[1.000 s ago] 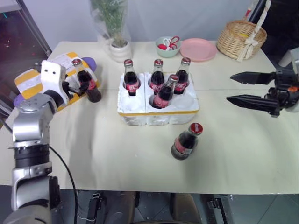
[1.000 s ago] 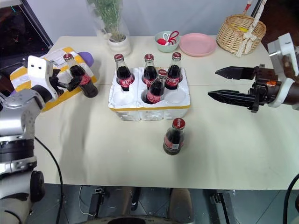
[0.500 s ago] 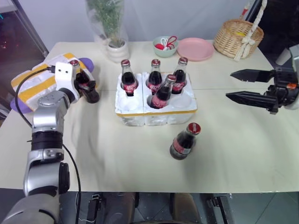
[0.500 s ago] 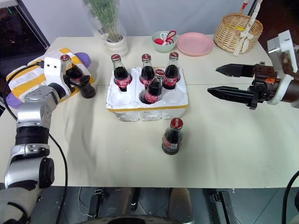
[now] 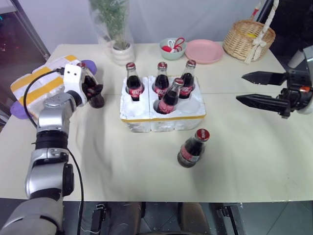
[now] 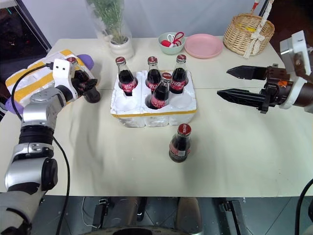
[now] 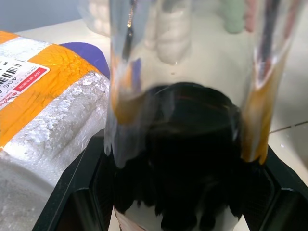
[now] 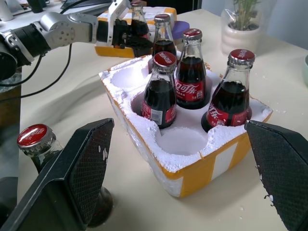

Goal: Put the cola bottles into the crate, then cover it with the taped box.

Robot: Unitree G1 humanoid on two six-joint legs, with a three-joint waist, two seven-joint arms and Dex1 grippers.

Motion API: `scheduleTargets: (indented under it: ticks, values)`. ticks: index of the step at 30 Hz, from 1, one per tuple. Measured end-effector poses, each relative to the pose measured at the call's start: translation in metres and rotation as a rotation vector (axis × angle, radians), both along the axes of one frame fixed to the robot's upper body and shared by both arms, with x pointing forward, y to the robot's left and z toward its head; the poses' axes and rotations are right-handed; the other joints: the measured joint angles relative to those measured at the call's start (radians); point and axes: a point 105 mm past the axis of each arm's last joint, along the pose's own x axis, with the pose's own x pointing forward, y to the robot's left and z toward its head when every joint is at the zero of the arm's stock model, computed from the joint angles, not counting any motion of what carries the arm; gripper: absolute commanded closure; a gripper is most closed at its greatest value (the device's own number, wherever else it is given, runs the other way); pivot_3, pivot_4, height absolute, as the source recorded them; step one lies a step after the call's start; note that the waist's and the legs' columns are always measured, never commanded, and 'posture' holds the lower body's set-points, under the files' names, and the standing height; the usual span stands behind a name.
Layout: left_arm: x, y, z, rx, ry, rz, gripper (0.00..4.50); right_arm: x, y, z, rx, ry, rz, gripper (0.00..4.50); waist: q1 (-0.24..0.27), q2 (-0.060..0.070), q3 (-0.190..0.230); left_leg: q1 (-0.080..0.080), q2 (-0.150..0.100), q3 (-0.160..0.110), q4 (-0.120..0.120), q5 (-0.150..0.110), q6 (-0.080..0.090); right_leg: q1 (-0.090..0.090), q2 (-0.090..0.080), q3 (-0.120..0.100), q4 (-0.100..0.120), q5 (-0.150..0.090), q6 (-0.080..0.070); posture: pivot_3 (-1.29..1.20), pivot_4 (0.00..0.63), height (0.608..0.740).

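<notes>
Next, my left gripper releases the cola bottle in the crate's empty front hollow (image 5: 134, 108) nearest the taped box.
The crate (image 5: 161, 119), a low white foam tray with a yellow band, sits mid-table. It holds several cola bottles (image 5: 162, 83): three upright in the back wells and one leaning in the front middle well. Another cola bottle (image 5: 191, 149) stands on the table just in front of the crate. A last cola bottle (image 5: 97, 100) stands beside the taped box (image 5: 35, 87) at the left edge. My left gripper (image 5: 94, 89) is shut on this bottle, its fingers (image 7: 91, 192) against the glass on both sides. My right gripper (image 5: 240, 88) hangs open to the right of the crate, holding nothing.
Along the far edge stand a potted plant (image 5: 120, 46), a green bowl (image 5: 173, 48) with scissors, a pink plate (image 5: 207, 51) and a wicker basket (image 5: 248, 38). A seam (image 5: 254, 93) runs across the table's right half.
My left gripper has pushed in around the bottle by the taped box, and its fingers have closed on it. The right arm has stayed still.
</notes>
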Motion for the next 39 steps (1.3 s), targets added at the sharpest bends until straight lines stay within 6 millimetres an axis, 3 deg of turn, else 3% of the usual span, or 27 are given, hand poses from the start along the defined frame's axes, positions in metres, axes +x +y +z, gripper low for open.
scheduleTargets:
  ticks: [3, 6, 10, 12, 14, 20, 27, 31, 34, 39]
  values:
    - [-0.010, -0.010, 0.015, -0.098, 0.042, -0.148, 1.83, 0.001, 0.000, 0.001, 0.000, -0.004, -0.006, 0.00, 0.000, -0.002, 0.001, -0.005, 0.000, 0.000, 0.001, 0.000, 0.000, -0.004, 0.000, 0.000, 0.001, 0.000, 0.000, 0.00, 0.150, 0.737]
    - [-0.035, -0.041, 0.059, -0.215, 0.020, -0.453, 1.83, 0.001, 0.001, 0.003, -0.002, -0.013, -0.009, 0.00, 0.002, -0.003, 0.002, -0.015, 0.000, -0.002, 0.004, 0.001, -0.002, -0.012, 0.000, 0.000, 0.001, 0.001, 0.001, 0.00, 0.150, 0.737]
    - [-0.081, -0.073, 0.137, -0.211, -0.101, -0.815, 1.83, 0.001, 0.001, 0.003, -0.004, -0.016, -0.018, 0.00, -0.001, -0.002, 0.001, -0.014, -0.001, -0.001, 0.003, 0.003, -0.005, -0.011, 0.000, 0.000, 0.000, 0.001, 0.001, 0.00, 0.150, 0.737]
    - [-0.093, -0.083, 0.152, -0.204, -0.126, -0.903, 1.83, 0.002, 0.001, 0.002, -0.001, -0.013, -0.029, 0.00, -0.004, -0.001, 0.001, -0.010, 0.000, 0.000, 0.002, 0.001, -0.001, -0.008, 0.000, 0.000, 0.000, 0.001, 0.001, 0.00, 0.150, 0.737]
    - [-0.097, -0.095, 0.151, -0.186, -0.106, -0.972, 1.83, 0.002, 0.004, 0.001, -0.003, -0.016, -0.029, 0.00, -0.004, -0.001, 0.001, -0.005, 0.000, 0.000, 0.001, 0.001, -0.001, -0.005, 0.000, 0.000, 0.001, 0.001, 0.001, 0.00, 0.150, 0.737]
    - [-0.086, -0.125, 0.115, -0.101, -0.009, -1.036, 1.83, 0.001, 0.010, 0.000, 0.010, -0.016, -0.029, 0.00, 0.000, -0.002, 0.001, -0.004, 0.000, 0.000, 0.001, 0.001, -0.001, -0.003, 0.000, 0.000, 0.000, 0.001, 0.001, 0.00, 0.150, 0.737]
    - [-0.067, -0.126, 0.088, -0.018, 0.010, -0.993, 1.83, -0.001, 0.000, -0.003, 0.029, -0.005, -0.070, 0.00, -0.002, -0.002, 0.001, -0.006, 0.000, 0.000, 0.001, 0.001, -0.001, -0.005, 0.000, 0.000, -0.001, 0.001, 0.001, 0.00, 0.150, 0.737]
    - [-0.071, -0.126, 0.073, -0.019, 0.066, -1.034, 1.83, -0.003, -0.004, -0.007, 0.031, 0.008, -0.080, 0.00, -0.001, -0.002, 0.001, -0.006, 0.000, 0.000, 0.002, 0.001, -0.001, -0.005, 0.000, 0.000, -0.001, 0.001, 0.001, 0.00, 0.150, 0.737]
    - [-0.079, -0.127, 0.073, 0.002, 0.071, -1.081, 1.83, -0.002, -0.006, -0.008, 0.025, -0.007, -0.085, 0.00, -0.002, -0.002, 0.001, -0.006, 0.000, 0.000, 0.001, 0.001, -0.001, -0.005, 0.000, 0.000, -0.001, 0.001, 0.001, 0.00, 0.150, 0.737]
    - [-0.079, -0.129, 0.064, 0.150, 0.048, -1.088, 1.83, 0.000, -0.009, -0.009, 0.025, -0.017, -0.095, 0.00, -0.001, -0.002, 0.001, -0.005, 0.000, 0.000, 0.002, 0.001, -0.001, -0.004, 0.000, 0.000, -0.001, 0.001, 0.001, 0.00, 0.150, 0.737]
